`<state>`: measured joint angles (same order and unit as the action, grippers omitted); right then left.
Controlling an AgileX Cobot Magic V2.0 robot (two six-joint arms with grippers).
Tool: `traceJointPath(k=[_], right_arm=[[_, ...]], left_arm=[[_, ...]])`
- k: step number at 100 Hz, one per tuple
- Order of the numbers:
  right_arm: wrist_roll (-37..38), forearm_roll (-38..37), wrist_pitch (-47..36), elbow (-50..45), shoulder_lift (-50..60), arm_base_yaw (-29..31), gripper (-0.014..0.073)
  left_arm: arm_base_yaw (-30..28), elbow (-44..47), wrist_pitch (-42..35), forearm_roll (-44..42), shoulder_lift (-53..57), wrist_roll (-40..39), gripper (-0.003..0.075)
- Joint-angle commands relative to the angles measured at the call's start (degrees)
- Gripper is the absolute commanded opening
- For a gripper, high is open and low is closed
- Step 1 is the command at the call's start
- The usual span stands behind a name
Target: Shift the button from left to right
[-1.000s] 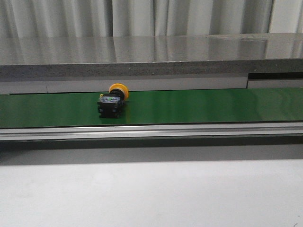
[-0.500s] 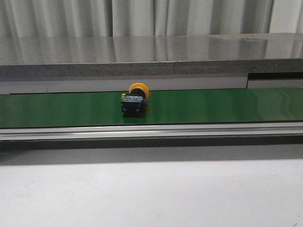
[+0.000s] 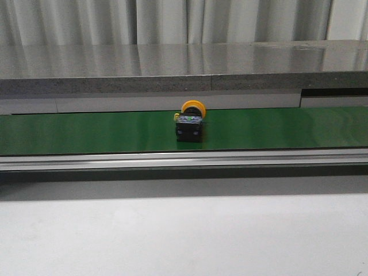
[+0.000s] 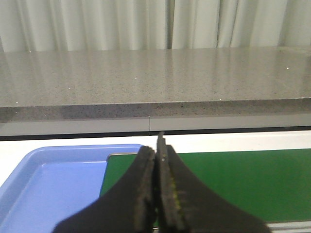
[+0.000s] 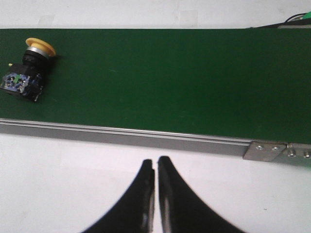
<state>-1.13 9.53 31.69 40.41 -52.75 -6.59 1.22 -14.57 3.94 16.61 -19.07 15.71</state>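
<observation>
I will close my right gripper on the black blocky body (image 3: 189,128) (image 5: 24,81) of the button on the green belt, so its yellow-orange cap stays free.
The button (image 3: 190,120), a yellow-orange cap on a black blocky body with a tiny green mark, lies on its side on the green belt (image 3: 276,127), about mid-width in the front view. It also shows in the right wrist view (image 5: 28,69) on the belt (image 5: 170,77). My right gripper (image 5: 156,165) is shut and empty over the white table, on the near side of the belt's rail and apart from the button. My left gripper (image 4: 156,150) is shut and empty above the belt's left end (image 4: 233,184). Neither gripper shows in the front view.
A blue tray (image 4: 48,184) lies beside the belt's left end. A grey stone-like ledge (image 3: 184,66) runs behind the belt, with curtains beyond. A metal rail (image 3: 184,158) edges the belt's near side, with a bracket (image 5: 265,150) by its right end. White table (image 3: 184,236) lies in front.
The button has travelled to the right along the belt, from left of centre to about the middle, keeping its pose. No gripper appears in the front view.
</observation>
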Motion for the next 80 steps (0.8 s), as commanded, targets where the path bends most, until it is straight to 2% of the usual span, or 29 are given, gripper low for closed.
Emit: traceJointPath(k=[1, 14, 22, 49, 80], right_arm=[[0.0, 1.1, -3.9, 2.1, 0.2, 0.2, 0.0202], [0.0, 1.4, -4.0, 2.1, 0.2, 0.2, 0.0467], [0.0, 2.6, -4.2, 2.1, 0.2, 0.2, 0.0550], [-0.3, 3.9, -3.7, 3.9, -1.7, 0.2, 0.0558], [-5.7, 3.9, 2.5, 15.7, -13.6, 0.1, 0.0558]], left_arm=[[0.5, -1.7, -4.7, 0.4, -0.4, 0.0, -0.0021], [0.5, -1.7, -4.7, 0.4, -0.4, 0.0, -0.0021], [0.5, -1.7, -4.7, 0.4, -0.4, 0.0, -0.0021], [0.5, -1.7, -4.7, 0.4, -0.4, 0.0, -0.0021], [0.5, -1.7, -4.7, 0.4, -0.4, 0.0, -0.0020]])
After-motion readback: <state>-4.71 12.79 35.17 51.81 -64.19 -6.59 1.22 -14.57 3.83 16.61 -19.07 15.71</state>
